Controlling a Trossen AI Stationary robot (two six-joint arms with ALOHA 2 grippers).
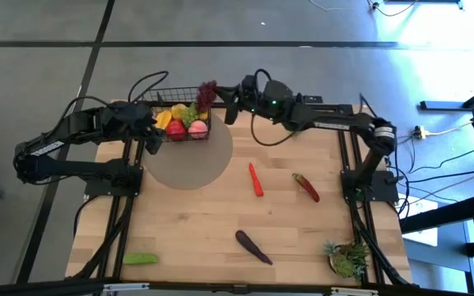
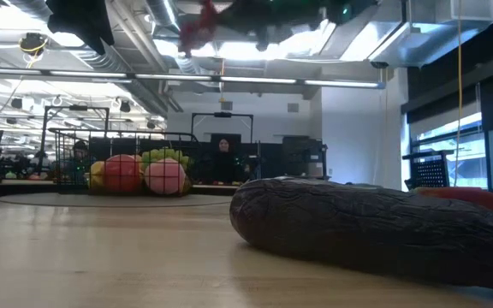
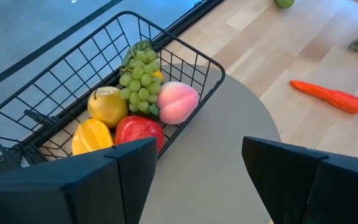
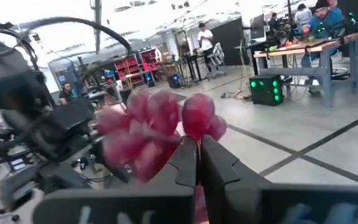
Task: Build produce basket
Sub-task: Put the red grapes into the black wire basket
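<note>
Next, my right gripper puts the red grapes down in the black wire basket [image 1: 202, 106], beside the green grapes and the pink peach.
The black wire basket [image 1: 179, 123] stands on a round grey mat [image 1: 189, 160] at the far left. It holds green grapes [image 3: 138, 78], a pink peach [image 3: 178, 102], a red apple [image 3: 138, 130], a lemon [image 3: 107, 106] and an orange fruit [image 3: 92, 137]. My right gripper [image 1: 227, 105] is up in the air by the basket's far right corner, shut on a bunch of red grapes [image 1: 206, 94]. My left gripper [image 3: 197, 180] hangs open beside the basket's left end, with nothing between its fingers. My right gripper pinches the red grape bunch between its two fingertips [image 4: 188, 155], at the end of the bunch nearest the fingers [image 4: 194, 124]. The fingers lie about level and come from the table's right. The bunch sticks out past them, lifted clear, over the basket's far right corner.
Loose on the wooden table lie an orange-red carrot [image 1: 256, 179], a red chili [image 1: 307, 187], a dark eggplant [image 1: 253, 247] and a green cucumber [image 1: 141, 258]. A spiky potted plant [image 1: 348, 259] stands at the near right corner.
</note>
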